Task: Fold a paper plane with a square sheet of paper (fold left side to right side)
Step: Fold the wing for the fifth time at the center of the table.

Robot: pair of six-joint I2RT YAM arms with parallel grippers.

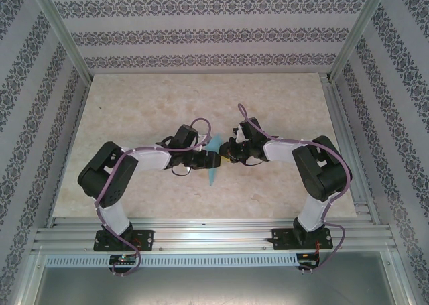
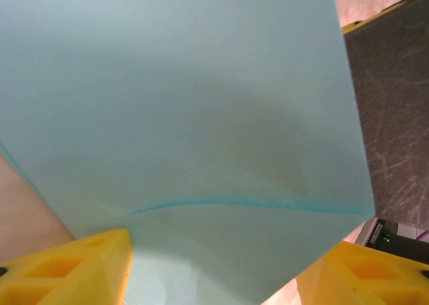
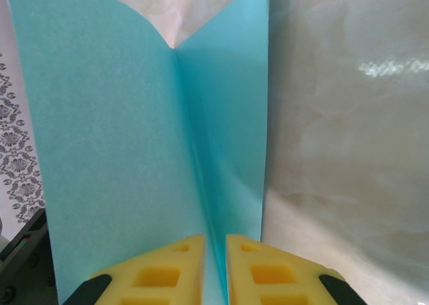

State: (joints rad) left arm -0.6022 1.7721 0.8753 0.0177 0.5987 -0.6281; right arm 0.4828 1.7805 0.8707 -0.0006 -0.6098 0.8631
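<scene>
Next, my left gripper closes on the paper's lower part (image 2: 208, 258) before my right gripper backs off, since my right gripper is slightly open at the crease and doesn't hold the paper while the flaps stand apart.
The light-blue sheet of paper (image 1: 212, 172) stands on edge between the two grippers at the table's middle, folded along a centre crease into two broad, partly open flaps. In the right wrist view the paper (image 3: 107, 131) rises as two flaps that meet at the crease. My right gripper (image 3: 214, 241) is slightly open at that crease, with its yellow fingers (image 3: 161, 271) almost touching. In the left wrist view the paper (image 2: 188, 117) spreads across close to the camera. My left gripper (image 2: 224, 251) stands open, with its yellow fingers (image 2: 80, 265) wide apart on either side of the paper's lower part. From above, the left gripper (image 1: 212, 159) and the right gripper (image 1: 228, 152) face each other.
The marble-patterned tabletop (image 1: 201, 97) stretches behind and to both sides of the arms. Patterned walls (image 1: 201, 37) and metal posts enclose it, and an aluminium rail (image 1: 214, 234) runs along the near edge.
</scene>
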